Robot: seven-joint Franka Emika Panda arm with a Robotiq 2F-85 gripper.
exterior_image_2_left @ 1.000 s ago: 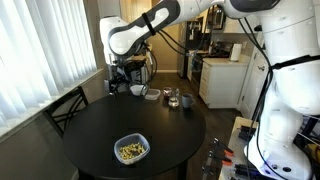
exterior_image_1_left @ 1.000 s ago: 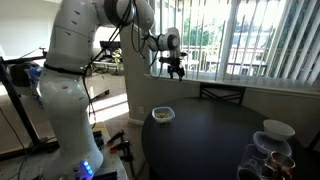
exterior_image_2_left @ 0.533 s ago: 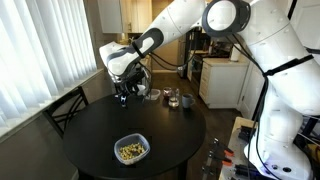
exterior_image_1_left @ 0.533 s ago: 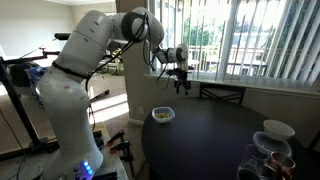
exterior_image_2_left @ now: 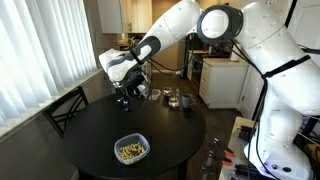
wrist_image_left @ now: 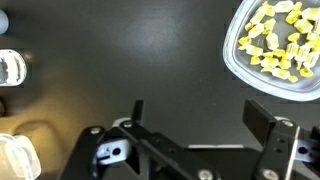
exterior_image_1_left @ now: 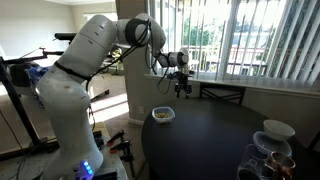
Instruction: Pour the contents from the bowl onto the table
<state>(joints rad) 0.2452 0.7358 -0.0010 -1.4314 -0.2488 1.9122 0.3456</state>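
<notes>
The clear plastic container of yellow candies is next for my gripper. It should go there and close on its rim at the side (exterior_image_1_left: 173, 114) (wrist_image_left: 231, 67) facing the glassware.
The bowl (exterior_image_1_left: 163, 115) is a small, clear plastic container and sits upright on the dark round table (exterior_image_1_left: 215, 140); it also shows nearer the table's front edge (exterior_image_2_left: 131, 149). The contents (wrist_image_left: 278, 45), small yellowish bits, lie inside the bowl (wrist_image_left: 236, 60) at the top right of the wrist view. My gripper (exterior_image_1_left: 181, 86) hangs above the table, well apart from the bowl. It also shows over the table's far side (exterior_image_2_left: 126, 98). In the wrist view its fingers (wrist_image_left: 200, 115) are spread wide over bare table (wrist_image_left: 120, 60), with nothing between them.
Glassware and a wider white bowl (exterior_image_1_left: 277, 129) stand at one side of the table, also seen at the far edge (exterior_image_2_left: 175, 98). White items (wrist_image_left: 10, 68) lie at the wrist view's left. Chairs (exterior_image_2_left: 66, 105) (exterior_image_1_left: 222, 92) stand by the table. A window with blinds is behind.
The arm has swung out over the table and lowered the gripper toward it. The gripper stays open. The bowl has not moved.
</notes>
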